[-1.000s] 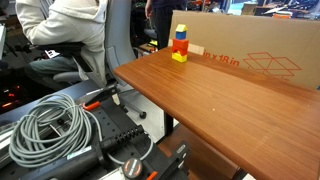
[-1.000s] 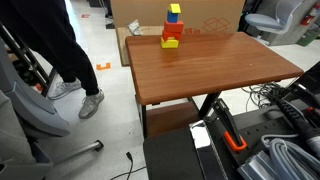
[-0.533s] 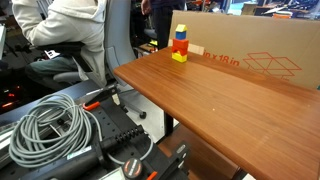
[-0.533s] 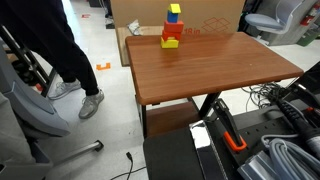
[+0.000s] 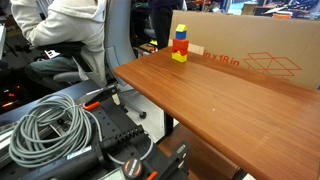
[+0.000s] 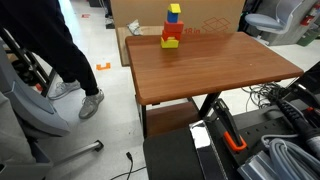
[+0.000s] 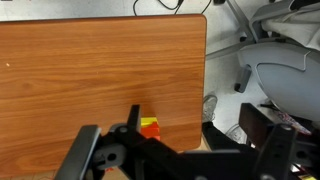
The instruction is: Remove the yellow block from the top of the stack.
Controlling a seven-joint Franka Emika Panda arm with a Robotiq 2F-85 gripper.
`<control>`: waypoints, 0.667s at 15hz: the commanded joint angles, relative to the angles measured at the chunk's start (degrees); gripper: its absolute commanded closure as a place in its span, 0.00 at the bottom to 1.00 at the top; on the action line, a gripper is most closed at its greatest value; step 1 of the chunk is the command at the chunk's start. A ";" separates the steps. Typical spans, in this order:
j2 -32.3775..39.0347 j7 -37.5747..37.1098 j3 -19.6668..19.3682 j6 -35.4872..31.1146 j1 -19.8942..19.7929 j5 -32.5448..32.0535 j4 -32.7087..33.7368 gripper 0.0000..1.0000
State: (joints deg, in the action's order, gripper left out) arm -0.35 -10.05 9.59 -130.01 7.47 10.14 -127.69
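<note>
The yellow block's sides [image 5: 181, 28] at the top of the stack, just above the blue block, should be where my gripper goes next and closes.
The stack [image 5: 180, 43] stands at the far end of the wooden table [image 5: 220, 95], against a big cardboard box [image 5: 250, 55]. It also shows in an exterior view [image 6: 172, 27]. From the top it is the yellow block [image 5: 181, 26] [image 6: 174, 9], a blue block, two red blocks and a yellow base block. In the wrist view only a yellow and red bit of the stack [image 7: 150, 127] shows, behind the dark gripper body. My gripper [image 7: 195, 125] is high above the table, far from the stack, open and empty. It is out of both exterior views.
A seated person [image 5: 70, 35] and an office chair are beside the table's near left corner. A standing person's legs [image 6: 60, 60] are near the table's side. A cable coil [image 5: 55, 130] and dark equipment lie below the near edge. A chair base [image 7: 280, 70] lies off the table edge.
</note>
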 commanded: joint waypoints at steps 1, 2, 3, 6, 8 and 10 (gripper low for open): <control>9.26 0.62 -0.58 1.77 0.45 -4.26 9.28 0.00; 10.97 0.71 -0.72 2.07 0.61 -5.43 10.94 0.00; 12.31 1.46 -0.77 1.95 0.71 -5.91 12.14 0.00; 16.12 3.20 -1.03 2.28 0.61 -6.45 15.68 0.00; 17.85 3.47 -1.49 2.74 0.56 -6.99 17.53 0.00; 19.07 4.17 -1.86 3.23 0.52 -7.46 18.88 0.00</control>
State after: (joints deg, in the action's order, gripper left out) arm 16.21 -7.08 8.80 -129.55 7.49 4.40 -112.87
